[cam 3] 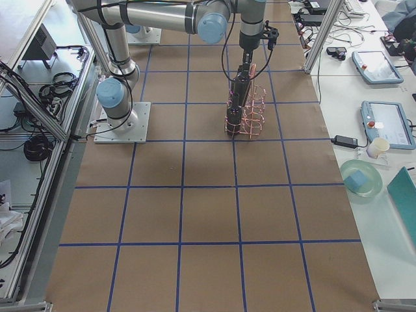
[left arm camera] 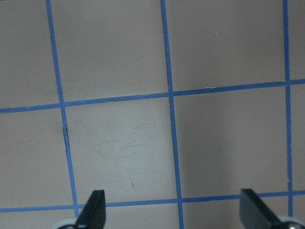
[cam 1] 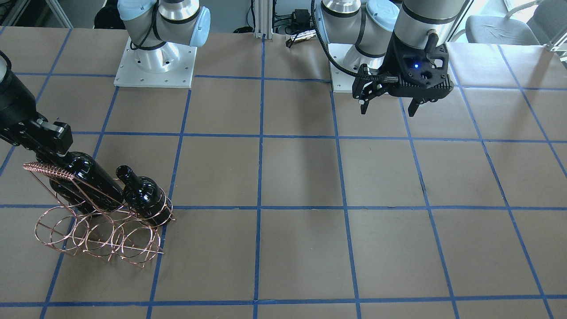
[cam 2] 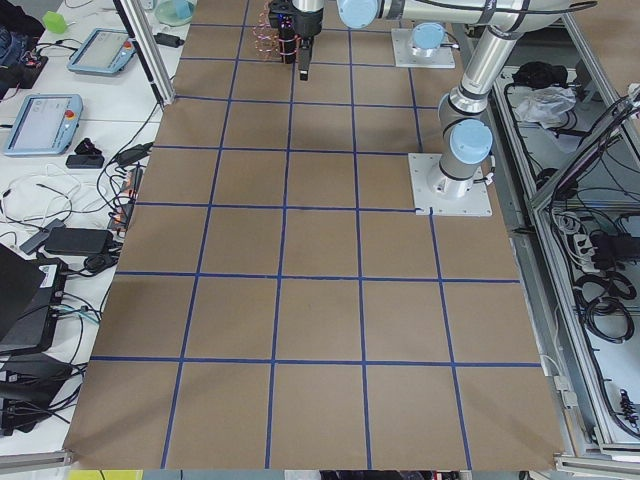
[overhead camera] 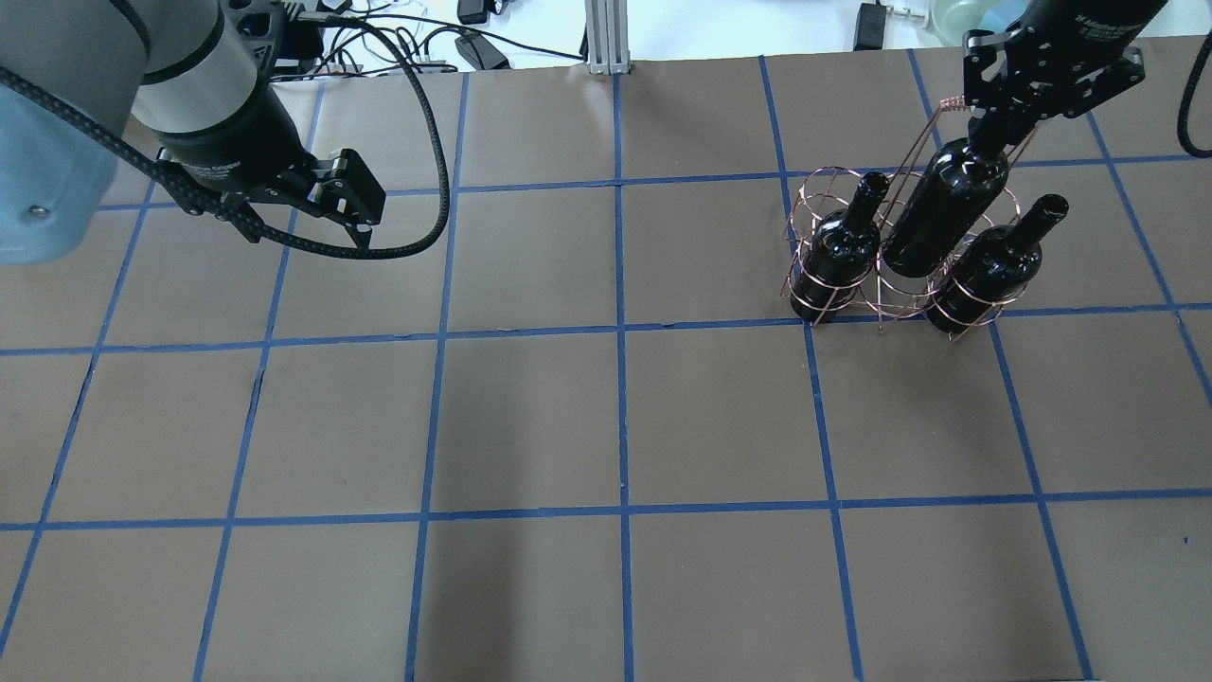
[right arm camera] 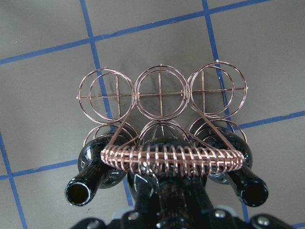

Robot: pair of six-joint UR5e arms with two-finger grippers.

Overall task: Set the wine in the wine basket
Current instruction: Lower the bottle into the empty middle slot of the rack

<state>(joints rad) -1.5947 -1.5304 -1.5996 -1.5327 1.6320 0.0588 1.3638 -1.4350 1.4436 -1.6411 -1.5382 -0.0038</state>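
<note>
My right gripper has the wine bottle to place. It will release the bottle in the basket's middle slot (cam 1: 118, 212) (right arm camera: 163, 136), between the black bottles.
The copper wire wine basket (overhead camera: 820, 188) stands at the table's far right; it also shows in the front view (cam 1: 98, 235) and the right wrist view (right arm camera: 160, 90). Two black bottles (overhead camera: 841, 254) (overhead camera: 987, 273) stand in the outer slots of one row. My right gripper (overhead camera: 990, 133) is shut on the neck of the third wine bottle (overhead camera: 947, 208), held upright between them, its base at the middle slot. I cannot tell whether it rests on the bottom. The coiled handle (right arm camera: 174, 160) crosses in front of the bottle. My left gripper (overhead camera: 355, 204) is open and empty, above bare table.
The basket's other row of three rings (right arm camera: 215, 88) holds nothing. Brown table paper with blue tape grid (overhead camera: 620, 332). The robot bases (cam 1: 155, 66) are at the near edge. Cables (overhead camera: 417, 57) and side tables with devices (cam 3: 380, 123) lie beyond the far edge.
</note>
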